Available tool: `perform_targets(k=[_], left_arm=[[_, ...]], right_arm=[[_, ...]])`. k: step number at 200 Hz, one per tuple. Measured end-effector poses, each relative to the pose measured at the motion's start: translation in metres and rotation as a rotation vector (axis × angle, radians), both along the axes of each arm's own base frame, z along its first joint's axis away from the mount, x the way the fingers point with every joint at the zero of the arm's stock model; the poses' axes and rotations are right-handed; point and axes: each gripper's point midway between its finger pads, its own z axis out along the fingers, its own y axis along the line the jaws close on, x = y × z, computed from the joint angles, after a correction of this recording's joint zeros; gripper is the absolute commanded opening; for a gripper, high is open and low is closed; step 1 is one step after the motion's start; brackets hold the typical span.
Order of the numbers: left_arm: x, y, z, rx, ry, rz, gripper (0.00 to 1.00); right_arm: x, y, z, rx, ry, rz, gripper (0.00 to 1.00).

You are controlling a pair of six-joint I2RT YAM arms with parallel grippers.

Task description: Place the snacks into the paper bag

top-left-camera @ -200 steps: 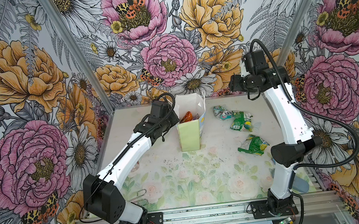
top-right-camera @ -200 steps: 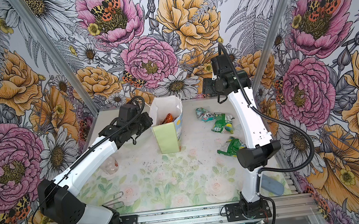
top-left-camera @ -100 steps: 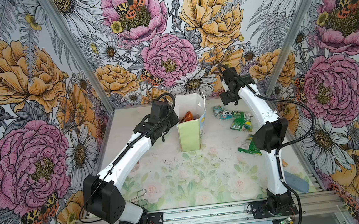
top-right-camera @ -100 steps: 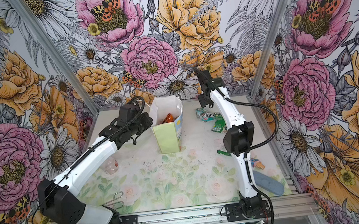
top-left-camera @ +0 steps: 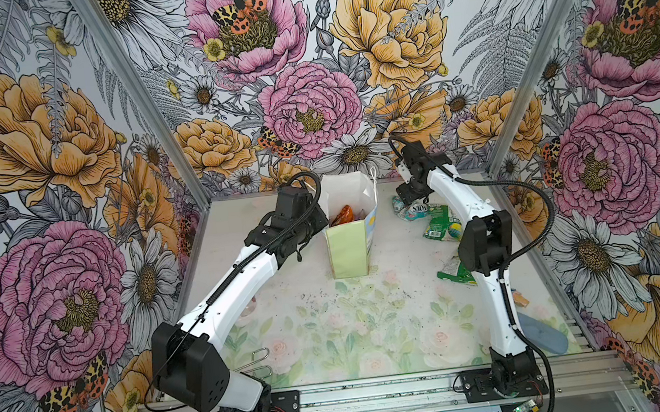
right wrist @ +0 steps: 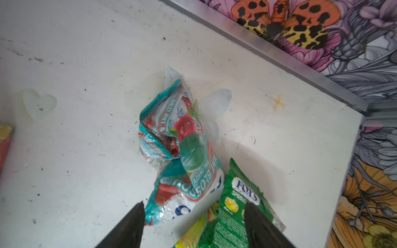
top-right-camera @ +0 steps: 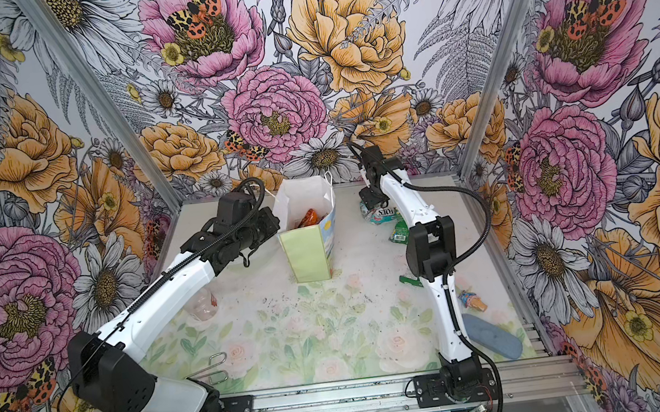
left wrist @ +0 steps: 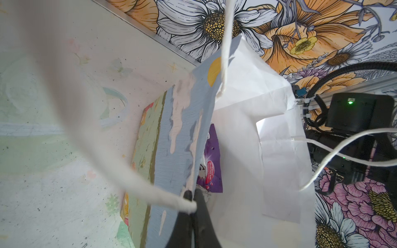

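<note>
Next, my right gripper grabs the teal packet by its lettered end (top-left-camera: 414, 209) (right wrist: 185, 193), the one beside the green FOX'S packet.
The paper bag (top-left-camera: 347, 251) stands upright at the back middle, pale green side facing me. An orange snack packet (top-left-camera: 342, 215) and a purple packet (left wrist: 209, 163) lie inside it. My left gripper (left wrist: 192, 196) is shut on the bag's blue printed wall at the rim, beside a white cord handle (left wrist: 150, 193). My right gripper (right wrist: 193, 206) hangs open just above a crumpled teal packet (right wrist: 178, 150) and a green FOX'S packet (right wrist: 238, 206), straddling both. In a top view it (top-left-camera: 403, 201) sits right of the bag. Another green packet (top-left-camera: 454, 271) lies nearer the front.
A tiny wrapped candy (top-right-camera: 472, 300) and a blue-grey oval thing (top-right-camera: 493, 340) lie at the front right. A clear plastic piece (top-right-camera: 203, 304) sits under the left arm, a wire clip (top-left-camera: 258, 358) at the front left. The back wall rail (right wrist: 279, 58) runs close behind the teal packet.
The right arm has swung down from high up to the back of the table, over the teal packet, its jaws slightly wider. The left arm and bag have not moved.
</note>
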Motion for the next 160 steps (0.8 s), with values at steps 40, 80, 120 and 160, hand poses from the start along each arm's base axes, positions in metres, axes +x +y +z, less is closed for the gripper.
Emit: perform_targets(k=[40,80,120,160], left_arm=[[0.0,0.0,0.0,0.0,0.001,0.0,0.0],[0.0,0.0,0.0,0.0,0.001,0.0,0.0],[0.0,0.0,0.0,0.0,0.0,0.0,0.0],[0.0,0.0,-0.001,-0.003,0.001,0.002,0.0]], right_arm=[[0.0,0.007,-0.012,-0.001,0.018,0.014,0.75],[-0.007,0.021,-0.028,-0.044,0.046,0.044,0.75],[-0.012,0.019,-0.062,-0.124,0.097,0.047,0.76],[-0.012,0.012,-0.068,-0.143,0.104,0.038,0.74]])
